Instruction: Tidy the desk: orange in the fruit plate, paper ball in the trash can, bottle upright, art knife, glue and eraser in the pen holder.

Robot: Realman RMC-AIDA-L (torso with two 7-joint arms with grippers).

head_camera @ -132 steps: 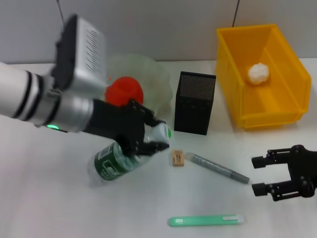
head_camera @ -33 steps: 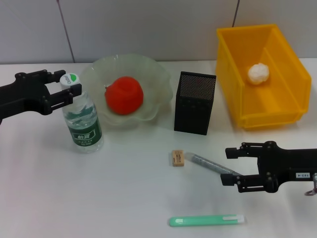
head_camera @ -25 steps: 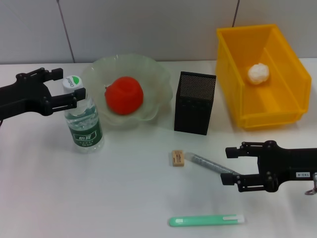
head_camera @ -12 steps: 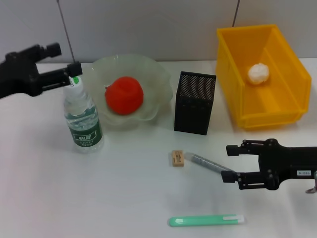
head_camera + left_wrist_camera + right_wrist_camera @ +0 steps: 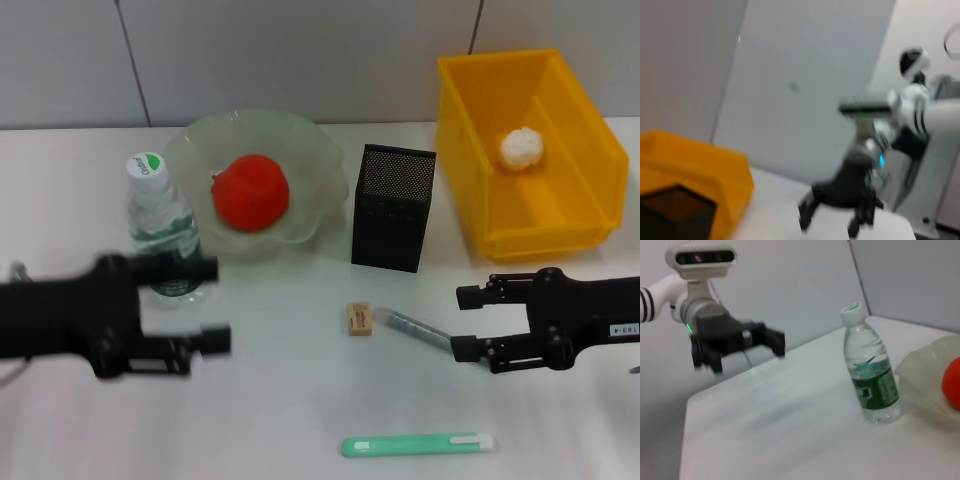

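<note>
I need to move my right gripper to the green art knife's white end [image 5: 472, 442] next and close it there, because the art knife belongs in the pen holder.
The bottle [image 5: 160, 225] stands upright left of the fruit plate [image 5: 310, 150], which holds the orange [image 5: 250, 192]. The paper ball [image 5: 522, 147] lies in the yellow trash can [image 5: 470, 150]. The eraser [image 5: 359, 318] and the grey glue stick [image 5: 415, 328] lie in front of the black mesh pen holder [image 5: 393, 208]. The green art knife [image 5: 415, 445] lies near the front edge. My left gripper [image 5: 212, 304] is open, high in front of the bottle and apart from it. My right gripper [image 5: 462, 322] is open at the glue stick's right end.
The right wrist view shows the bottle [image 5: 871, 375], the plate [image 5: 920, 375] and the far-off left gripper [image 5: 737, 352]. The left wrist view shows the trash can [image 5: 700, 165], the pen holder [image 5: 670, 215] and the right gripper [image 5: 830, 225].
My left gripper set the bottle upright, let go, lifted away, then swung in front of it. The right gripper edged slightly toward the glue stick.
</note>
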